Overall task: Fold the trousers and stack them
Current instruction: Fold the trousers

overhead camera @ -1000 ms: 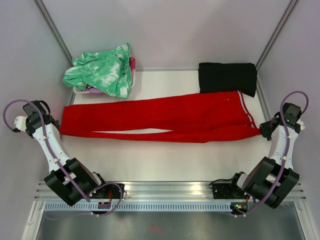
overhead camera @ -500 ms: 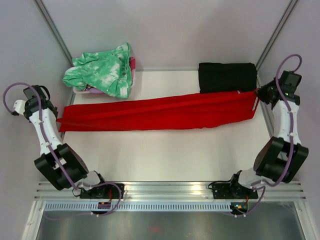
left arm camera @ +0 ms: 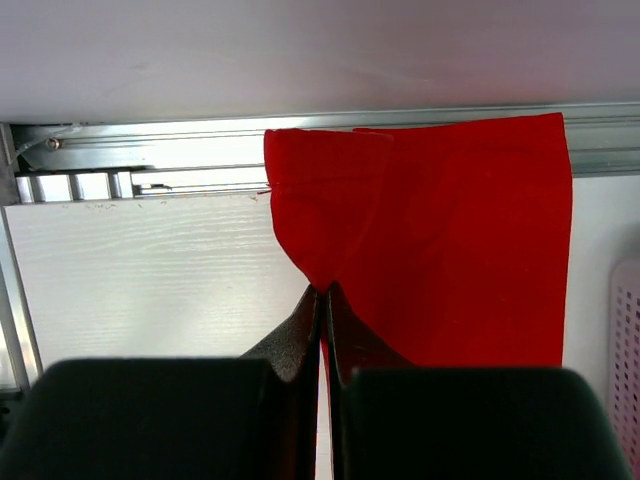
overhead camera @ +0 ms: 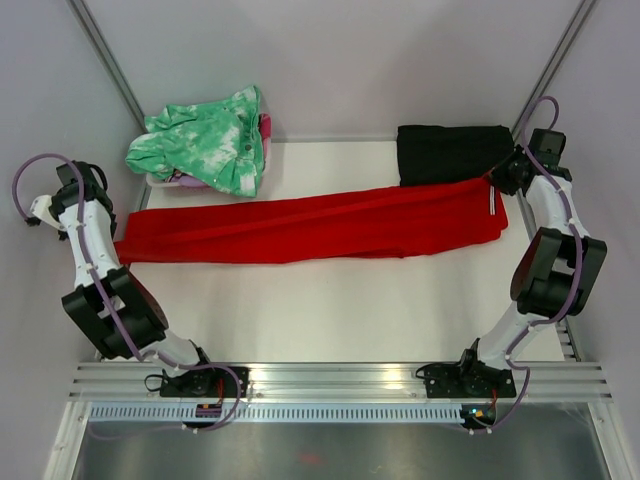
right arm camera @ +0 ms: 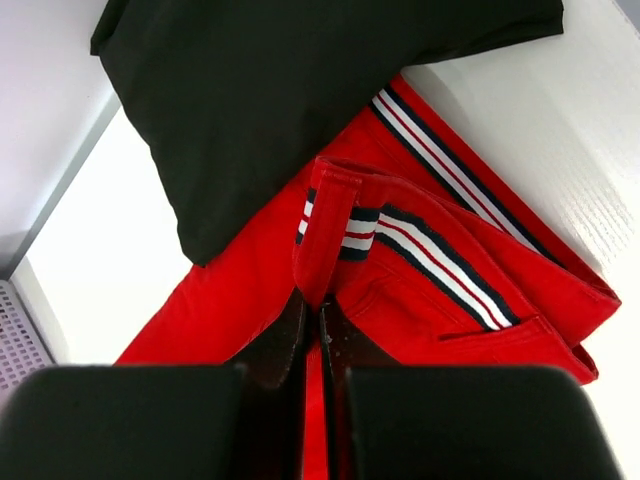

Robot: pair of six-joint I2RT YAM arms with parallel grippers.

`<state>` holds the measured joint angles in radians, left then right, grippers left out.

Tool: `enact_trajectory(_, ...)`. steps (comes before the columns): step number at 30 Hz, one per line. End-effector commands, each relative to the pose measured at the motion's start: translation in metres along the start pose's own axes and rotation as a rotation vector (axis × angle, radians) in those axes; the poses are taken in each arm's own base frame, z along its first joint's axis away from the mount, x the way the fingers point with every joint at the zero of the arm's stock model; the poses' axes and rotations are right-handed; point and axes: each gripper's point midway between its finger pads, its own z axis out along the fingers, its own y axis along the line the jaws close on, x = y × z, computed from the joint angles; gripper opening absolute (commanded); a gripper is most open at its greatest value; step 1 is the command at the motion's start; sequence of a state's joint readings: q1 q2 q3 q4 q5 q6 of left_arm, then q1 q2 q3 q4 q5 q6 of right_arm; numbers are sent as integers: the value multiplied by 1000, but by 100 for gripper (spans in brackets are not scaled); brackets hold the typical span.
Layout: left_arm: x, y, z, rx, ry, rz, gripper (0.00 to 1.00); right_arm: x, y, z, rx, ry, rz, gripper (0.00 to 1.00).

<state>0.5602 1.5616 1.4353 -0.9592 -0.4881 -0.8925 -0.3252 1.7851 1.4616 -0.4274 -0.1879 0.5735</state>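
My right gripper needs to release the waistband of the red trousers, setting it free along the near edge of the black folded cloth (overhead camera: 480, 189) (right arm camera: 352, 246).
The bright red trousers (overhead camera: 310, 228) stretch across the table from left to right, folded lengthwise so one leg lies over the other. My left gripper (overhead camera: 122, 240) is shut on the leg cuffs (left arm camera: 420, 230) at the left end. My right gripper (overhead camera: 493, 180) is shut on the waistband, whose striped trim (right arm camera: 420, 250) shows in the right wrist view. The waist end lies against the black folded cloth (overhead camera: 455, 153).
A green-and-white mottled garment (overhead camera: 205, 145) lies heaped on a pale basket (overhead camera: 165, 180) at the back left. The black folded cloth (right arm camera: 300, 90) sits at the back right. A metal rail (overhead camera: 340, 380) runs along the near edge. Slanted frame posts (overhead camera: 105, 55) stand at both back corners.
Both grippers carried the near edge of the trousers toward the back, closing the open legs into one narrow band. The right gripper has moved far back next to the black cloth.
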Motion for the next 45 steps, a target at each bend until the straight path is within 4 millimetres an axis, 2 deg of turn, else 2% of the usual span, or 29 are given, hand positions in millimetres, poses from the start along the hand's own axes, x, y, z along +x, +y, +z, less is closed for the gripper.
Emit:
enact_trajectory(1, -54, 14, -28, -13, -208, -68, 2, -56, 10, -20, -3, -209, -37, 0)
enact_trajectory(3, -62, 19, -34, -23, -236, -65, 2, -61, 9, -31, 13, -238, -37, 0)
enact_trajectory(6, -67, 25, -39, -53, -249, -56, 2, -54, 0, -44, 68, -224, -24, 0)
enact_trajectory(8, -68, 30, -43, -66, -258, -46, 2, -46, -5, -61, 82, -235, -26, 0)
enact_trajectory(9, -71, 32, -45, -67, -268, -36, 2, -52, -2, -82, 81, -288, -31, 0)
enact_trajectory(10, -74, 33, -47, -67, -278, -40, 2, -46, -9, -87, 97, -291, -31, 0)
enact_trajectory(11, -79, 34, -53, -55, -293, -47, 2, -46, -11, -96, 108, -312, -31, 0)
enact_trajectory(12, -83, 33, -56, -41, -301, -39, 2, -48, -14, -113, 124, -345, -30, 0)
enact_trajectory(15, -92, 30, -68, 6, -312, -46, 2, -44, -16, -137, 143, -359, -29, 0)
enact_trajectory(17, -90, 29, -70, 20, -303, -39, 2, -40, -16, -144, 144, -353, -27, 0)
enact_trajectory(21, -81, 37, -61, -15, -287, -21, 2, -24, -33, -146, 201, -329, -11, 0)
enact_trajectory(23, -76, 39, -55, -29, -281, -16, 2, -22, -41, -152, 238, -344, -1, 0)
enact_trajectory(25, -71, 38, -48, -40, -266, -10, 2, -17, -52, -151, 277, -349, 6, 0)
enact_trajectory(28, -60, 34, -33, -66, -222, 4, 2, -15, -54, -142, 268, -350, 2, 0)
enact_trajectory(31, -53, 23, -16, -67, -187, 18, 2, -18, -49, -120, 232, -323, -7, 0)
enact_trajectory(35, -44, 3, 5, -59, -134, 12, 2, -21, -36, -74, 157, -244, -18, 0)
enact_trajectory(36, -42, -2, 7, -57, -127, 16, 2, -27, -31, -67, 132, -254, -28, 0)
enact_trajectory(37, -42, -9, 13, -61, -120, 17, 2, -25, -33, -52, 128, -231, -33, 0)
enact_trajectory(38, -40, -15, 14, -55, -118, 18, 2, -35, -24, -47, 94, -253, -41, 0)
enact_trajectory(39, -40, -21, 16, -49, -119, 21, 2, -36, -19, -41, 65, -247, -51, 0)
enact_trajectory(40, -43, -28, 15, -35, -123, 14, 2, -34, -20, -29, 60, -233, -53, 0)
enact_trajectory(41, -37, -35, 20, -35, -112, 25, 2, -43, -14, -25, 34, -256, -61, 0)
enact_trajectory(43, -41, -47, 18, -19, -124, 11, 2, -41, -14, -7, 20, -229, -72, 0)
enact_trajectory(45, -39, -57, 22, -12, -127, 21, 2, -49, -6, 0, -7, -234, -89, 0)
